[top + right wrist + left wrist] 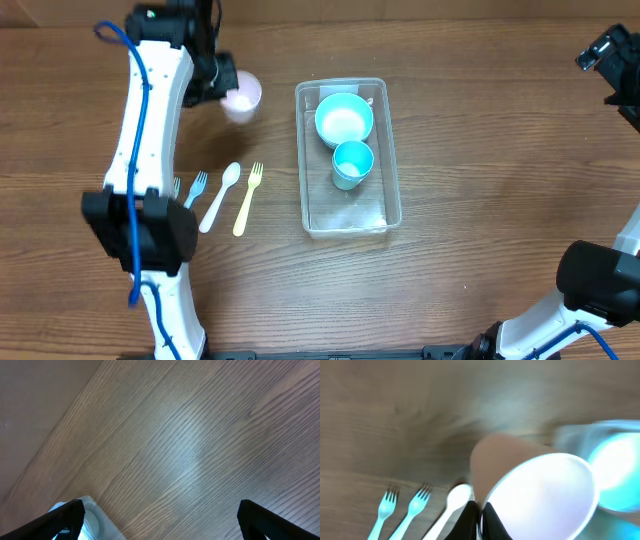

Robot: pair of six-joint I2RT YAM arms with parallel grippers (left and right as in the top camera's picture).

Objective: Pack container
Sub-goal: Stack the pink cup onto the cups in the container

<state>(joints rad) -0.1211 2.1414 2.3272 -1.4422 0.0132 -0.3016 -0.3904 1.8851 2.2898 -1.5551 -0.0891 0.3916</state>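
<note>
I need to use my left gripper to set the pale pink cup free inside the small blue cup (351, 162) that is in the clear container.
The clear rectangular container (388, 212) sits in the middle of the table, holding a blue bowl (344, 118) and a small blue cup (352, 163). A pale pink cup (243, 95) is left of its far end. My left gripper (222, 85) is shut on that cup's rim. In the left wrist view the black fingers pinch the pink cup (540, 490) at its near edge, at the left gripper (481, 517). The picture is blurred. My right gripper (610, 60) hangs at the far right, away from the container. In its wrist view the right gripper (160, 525) stands open over bare wood.
Cutlery lies left of the container: a blue fork (196, 188), a white spoon (220, 197) and a yellow fork (247, 198). My left arm partly covers another fork (176, 186). A container corner (95, 520) shows by the right gripper's left finger.
</note>
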